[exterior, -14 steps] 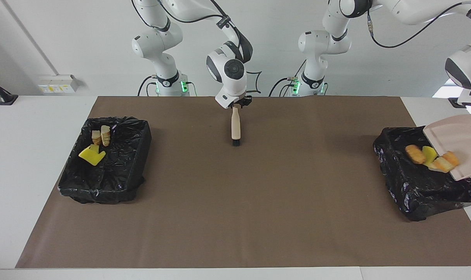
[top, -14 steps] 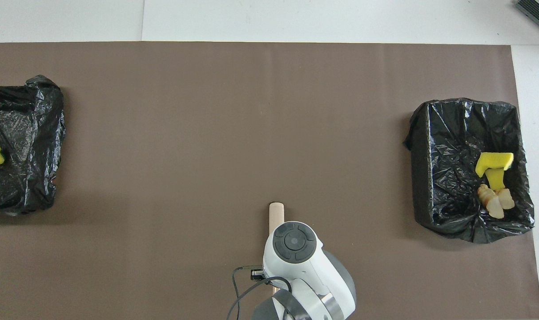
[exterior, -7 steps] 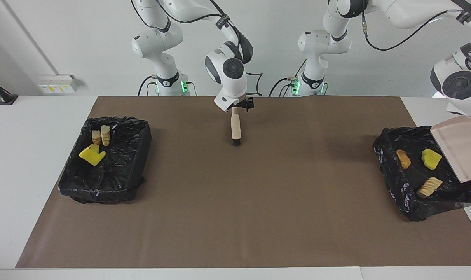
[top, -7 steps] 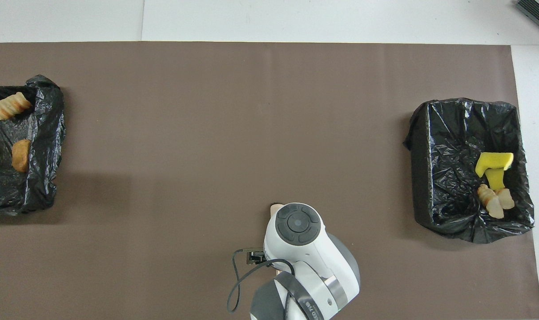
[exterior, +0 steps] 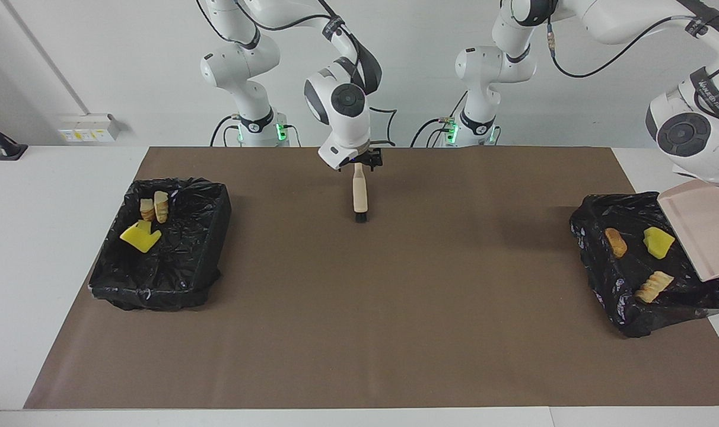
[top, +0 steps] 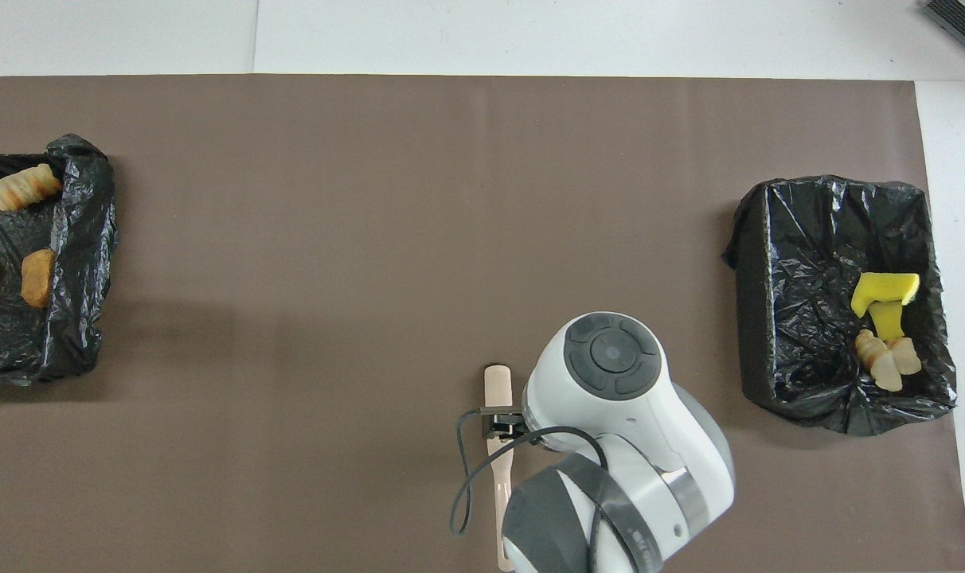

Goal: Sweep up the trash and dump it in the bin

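Note:
My left gripper has the pink dustpan. Next, I set it down with that gripper on the brown mat (top: 478,212) between the bins, beyond the brush.
Three pieces of trash (exterior: 616,242) lie in the black-lined bin (exterior: 591,237) at the left arm's end of the table; the overhead view shows them too, among them a striped lump (top: 21,187). Above that bin hangs the empty pink dustpan (exterior: 700,228), tilted, under the left arm's wrist (exterior: 692,133). The left gripper itself is cut off by the picture's edge. The brush (exterior: 359,198) lies flat on the brown mat near the robots. My right gripper (exterior: 364,160) is open just over its broad part.
A second black-lined bin (exterior: 211,207) at the right arm's end holds a yellow chunk (exterior: 140,236) and two striped lumps (exterior: 161,206). The brown mat (exterior: 359,308) covers the table between the bins. The right arm's wrist (top: 610,358) hangs beside the brush (top: 498,390).
The trash slid off the dustpan into the bin, and the dustpan drew back. The right gripper let go of the brush and lifted a little; its wrist swung toward the right arm's end.

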`<state>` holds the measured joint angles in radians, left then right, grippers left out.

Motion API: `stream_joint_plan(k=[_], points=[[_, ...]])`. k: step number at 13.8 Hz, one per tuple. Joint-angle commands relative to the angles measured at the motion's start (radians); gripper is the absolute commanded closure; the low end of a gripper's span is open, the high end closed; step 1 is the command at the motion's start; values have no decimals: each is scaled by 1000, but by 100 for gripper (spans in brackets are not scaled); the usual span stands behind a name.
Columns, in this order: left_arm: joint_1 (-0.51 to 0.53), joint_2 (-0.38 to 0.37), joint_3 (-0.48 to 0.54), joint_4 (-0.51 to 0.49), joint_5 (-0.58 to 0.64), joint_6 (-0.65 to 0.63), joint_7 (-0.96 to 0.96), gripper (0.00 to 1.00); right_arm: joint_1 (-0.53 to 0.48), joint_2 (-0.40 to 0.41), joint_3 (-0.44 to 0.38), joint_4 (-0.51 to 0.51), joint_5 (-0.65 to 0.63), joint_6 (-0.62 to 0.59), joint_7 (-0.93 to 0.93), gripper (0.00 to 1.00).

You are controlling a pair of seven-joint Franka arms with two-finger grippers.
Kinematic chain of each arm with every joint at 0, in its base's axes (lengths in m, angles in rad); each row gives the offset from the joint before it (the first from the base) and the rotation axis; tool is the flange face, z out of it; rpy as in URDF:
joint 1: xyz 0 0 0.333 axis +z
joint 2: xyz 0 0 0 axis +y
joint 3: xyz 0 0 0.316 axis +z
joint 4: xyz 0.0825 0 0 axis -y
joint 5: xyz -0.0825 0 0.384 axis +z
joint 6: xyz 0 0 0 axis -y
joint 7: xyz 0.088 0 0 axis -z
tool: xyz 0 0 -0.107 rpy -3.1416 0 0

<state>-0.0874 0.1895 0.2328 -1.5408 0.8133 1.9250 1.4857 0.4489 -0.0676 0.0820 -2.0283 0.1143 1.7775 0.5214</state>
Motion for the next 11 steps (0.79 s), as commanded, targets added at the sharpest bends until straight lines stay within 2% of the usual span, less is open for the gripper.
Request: stream_joint_plan(k=[1, 3, 5, 7, 9, 11], points=[[4, -11, -91, 10, -139, -56, -79, 100, -126, -52, -1, 72, -47, -73, -117, 0], [-8, -18, -133, -34, -239, -72, -187, 100, -212, -55, -50, 161, -129, -102, -269, 0], [-6, -5, -223, -36, -276, -101, -368, 100, -231, -41, -135, 232, -162, -116, -430, 0], [-8, 5, -291, -36, -347, -116, -545, 100, -240, -38, -217, 259, -171, -110, -472, 0], [-11, 53, -386, -35, -394, -147, -770, 100, -286, -26, -242, 304, -170, -119, -474, 0], [-11, 138, -502, -28, -405, -126, -1085, 100, -315, -28, -238, 301, -156, -121, -471, 0]])
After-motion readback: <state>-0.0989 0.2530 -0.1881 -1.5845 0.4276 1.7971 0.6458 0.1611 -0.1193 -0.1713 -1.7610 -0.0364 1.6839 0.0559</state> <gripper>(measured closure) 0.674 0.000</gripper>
